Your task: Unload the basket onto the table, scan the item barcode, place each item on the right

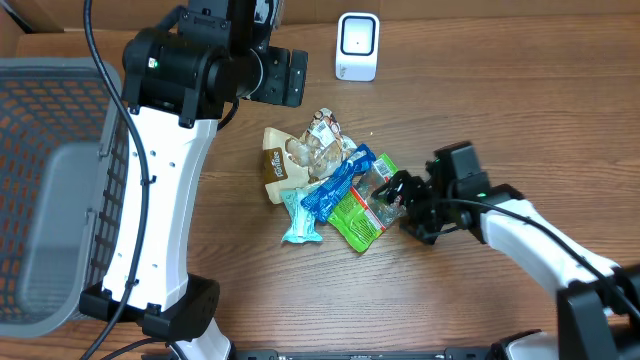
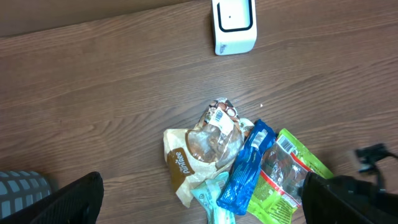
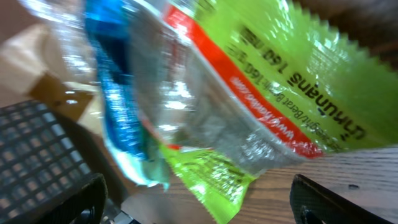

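Observation:
The green packet is crowded against the blue packet, with its corner between my right gripper's fingers. I will grip its side edge [image 3: 273,160] and pull it clear before scanning.
Several snack packets lie in a pile mid-table: a green packet [image 1: 358,217] [image 3: 292,68], a blue one [image 1: 338,184] [image 2: 249,165], a teal one [image 1: 300,218] and a brown-and-white one [image 1: 277,166] with a clear window and a barcode label [image 1: 325,140] [image 2: 219,127]. The white scanner [image 1: 357,46] [image 2: 233,25] stands at the back. My right gripper [image 1: 398,205] [image 3: 199,205] is low at the green packet's right edge, open, with the packet's corner lying between its fingers. My left gripper [image 1: 288,78] [image 2: 202,208] hangs high over the pile, open and holding nothing.
A grey mesh basket [image 1: 60,180] fills the left side of the table. The left arm's white column [image 1: 160,200] rises just left of the pile. Bare wood lies between the pile and the scanner and along the front edge.

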Available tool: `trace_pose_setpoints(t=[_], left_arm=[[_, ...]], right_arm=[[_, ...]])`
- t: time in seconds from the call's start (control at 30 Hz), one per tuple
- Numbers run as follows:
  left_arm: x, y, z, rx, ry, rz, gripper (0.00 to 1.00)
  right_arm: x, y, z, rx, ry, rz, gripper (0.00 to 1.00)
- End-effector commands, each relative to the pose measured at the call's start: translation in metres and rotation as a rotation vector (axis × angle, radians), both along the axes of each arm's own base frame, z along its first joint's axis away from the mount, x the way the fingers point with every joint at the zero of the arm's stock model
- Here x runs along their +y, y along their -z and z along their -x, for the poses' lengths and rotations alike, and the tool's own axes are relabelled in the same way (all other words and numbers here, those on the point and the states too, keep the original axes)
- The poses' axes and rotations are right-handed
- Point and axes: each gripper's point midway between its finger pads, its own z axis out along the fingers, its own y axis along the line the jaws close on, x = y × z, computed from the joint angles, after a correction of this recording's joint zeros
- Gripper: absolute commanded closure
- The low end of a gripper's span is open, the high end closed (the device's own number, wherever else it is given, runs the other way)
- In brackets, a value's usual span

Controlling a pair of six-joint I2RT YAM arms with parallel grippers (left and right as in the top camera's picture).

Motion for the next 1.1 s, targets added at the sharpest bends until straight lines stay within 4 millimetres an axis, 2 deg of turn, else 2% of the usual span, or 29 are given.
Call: trace_pose_setpoints(t=[0.0,0.13,0.2,0.27,0.33,0.37,0.43,0.53,0.67,0.73,0.8,0.9,0.97,1.0,1.07], left_arm=[[0.002,0.005,-0.002,0.01,0.001,-0.015,0.07],[0.002,0.005,-0.002,0.01,0.001,-0.015,0.06],[0.002,0.005,-0.002,0.01,0.001,-0.015,0.06],[0.002,0.005,-0.002,0.011,0.001,-0.016,0.06],[0.002,0.005,-0.002,0.011,0.001,-0.015,0.06],[0.002,0.005,-0.002,0.011,0.002,-0.016,0.06],[0.002,0.005,-0.002,0.012,-0.001,-0.013,0.06],[0.002,0.005,-0.002,0.012,-0.001,-0.013,0.05],[0.002,0.005,-0.002,0.012,-0.001,-0.014,0.01],[0.002,0.005,-0.003,0.01,-0.001,-0.013,0.0],[0.002,0.004,-0.003,0.009,-0.001,-0.013,0.0],[0.002,0.005,-0.003,0.009,-0.001,-0.013,0.0],[0.002,0.005,-0.003,0.01,-0.001,-0.013,0.0],[0.002,0.005,-0.003,0.01,-0.001,-0.013,0.0],[0.001,0.006,-0.003,0.013,-0.001,-0.014,0.0]], right_arm=[[0.012,0.018,-0.007,0.044,0.087,0.006,0.05],[0.02,0.032,-0.024,0.023,0.187,0.038,0.05],[0.023,0.039,-0.028,0.024,0.226,0.05,0.11],[0.025,0.045,-0.027,0.037,0.238,0.058,0.3],[0.027,0.044,-0.026,0.044,0.228,0.047,0.56],[0.028,0.043,-0.025,0.04,0.211,0.041,0.62],[0.033,0.039,-0.024,0.015,0.161,0.021,0.63],[0.038,0.028,-0.029,-0.053,0.069,-0.021,0.73],[0.037,0.001,-0.039,-0.201,-0.122,-0.09,0.77],[0.022,-0.003,-0.038,-0.225,-0.199,-0.086,0.81],[-0.002,-0.003,-0.037,-0.236,-0.258,-0.064,0.8],[-0.027,-0.006,-0.042,-0.324,-0.327,-0.055,0.73],[-0.044,-0.002,-0.048,-0.387,-0.361,-0.004,0.71],[-0.059,0.003,-0.053,-0.42,-0.377,0.063,0.71],[-0.071,0.009,-0.057,-0.431,-0.381,0.131,0.71]])
